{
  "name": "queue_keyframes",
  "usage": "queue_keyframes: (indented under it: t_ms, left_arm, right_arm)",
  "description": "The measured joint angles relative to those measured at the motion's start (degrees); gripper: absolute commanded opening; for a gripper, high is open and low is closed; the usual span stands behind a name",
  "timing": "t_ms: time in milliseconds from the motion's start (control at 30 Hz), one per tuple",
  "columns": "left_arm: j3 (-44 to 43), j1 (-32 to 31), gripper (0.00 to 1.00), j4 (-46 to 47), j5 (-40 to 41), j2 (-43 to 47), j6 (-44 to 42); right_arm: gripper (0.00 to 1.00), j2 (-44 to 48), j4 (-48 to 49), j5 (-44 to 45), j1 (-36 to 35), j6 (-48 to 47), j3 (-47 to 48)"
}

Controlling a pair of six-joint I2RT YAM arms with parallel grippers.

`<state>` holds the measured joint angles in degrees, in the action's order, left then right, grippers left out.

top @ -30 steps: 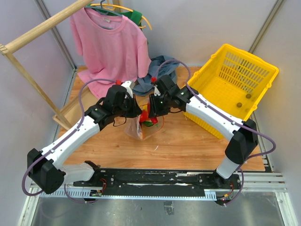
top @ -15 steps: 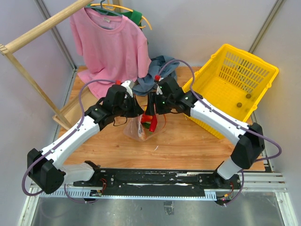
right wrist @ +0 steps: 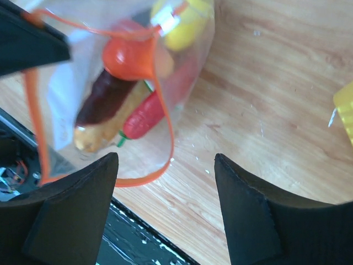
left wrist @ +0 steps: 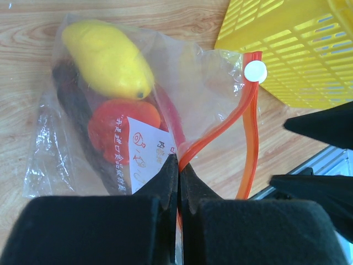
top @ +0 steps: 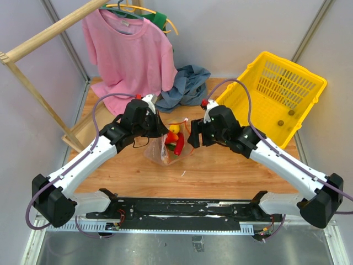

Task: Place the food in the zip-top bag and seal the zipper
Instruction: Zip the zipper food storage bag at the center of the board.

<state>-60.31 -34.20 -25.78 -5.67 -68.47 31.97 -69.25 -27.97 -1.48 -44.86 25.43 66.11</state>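
Observation:
My left gripper should open and take the zipper's end (left wrist: pixel 253 56) beside the white slider before sealing, because it holds the bag's zipper far from that slider.
The clear zip-top bag (top: pixel 157 154) lies on the wooden table between my arms, with its mouth open. It holds the yellow fruit (left wrist: pixel 107 58), a red pepper-like piece (left wrist: pixel 118 124), a dark brown-purple piece (right wrist: pixel 107 107) and a red chili (right wrist: pixel 144 117). The watermelon slice does not clearly show. My left gripper (left wrist: pixel 178 161) is shut on the orange-red zipper strip (left wrist: pixel 220 132) by the white label (left wrist: pixel 144 154). The white slider (left wrist: pixel 255 72) sits at the strip's far end. My right gripper (right wrist: pixel 165 156) is open and empty, just right of the bag (top: pixel 191 137).
A yellow plastic basket (top: pixel 276 91) stands at the right, close behind the right arm. A pink shirt (top: pixel 129 55) hangs on a wooden rack (top: pixel 38 44) at the back left. A blue cloth (top: pixel 187 85) lies behind the bag.
My right gripper has drawn back to the right from the bag's mouth and is now empty; a red piece it was lowering is now in the bag. My left gripper has kept its hold.

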Motion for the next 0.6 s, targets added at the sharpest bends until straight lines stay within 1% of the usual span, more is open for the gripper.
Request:
queue_keyframes:
  t_ms: [100, 200, 333, 367, 467, 600]
  left_arm:
    - [0.0, 0.0, 0.00, 0.0, 0.0, 0.0, 0.0]
    - [0.0, 0.0, 0.00, 0.0, 0.0, 0.0, 0.0]
    - [0.0, 0.0, 0.00, 0.0, 0.0, 0.0, 0.0]
    - [0.0, 0.0, 0.00, 0.0, 0.0, 0.0, 0.0]
    - [0.0, 0.0, 0.00, 0.0, 0.0, 0.0, 0.0]
    - [0.0, 0.0, 0.00, 0.0, 0.0, 0.0, 0.0]
  right_arm:
    - [0.67, -0.1, 2.0, 0.0, 0.0, 0.5, -5.0]
    - [0.62, -0.5, 3.4, 0.0, 0.0, 1.5, -7.3]
    - [0.39, -1.7, 6.9, -0.2, 0.0, 3.0, -7.6]
    - [0.35, -2.2, 7.8, -0.5, 0.0, 3.3, -7.6]
    - [0.28, -3.7, 9.3, -1.6, 0.0, 3.8, -7.6]
    - [0.14, -5.8, 9.6, -3.1, 0.0, 3.5, -7.2]
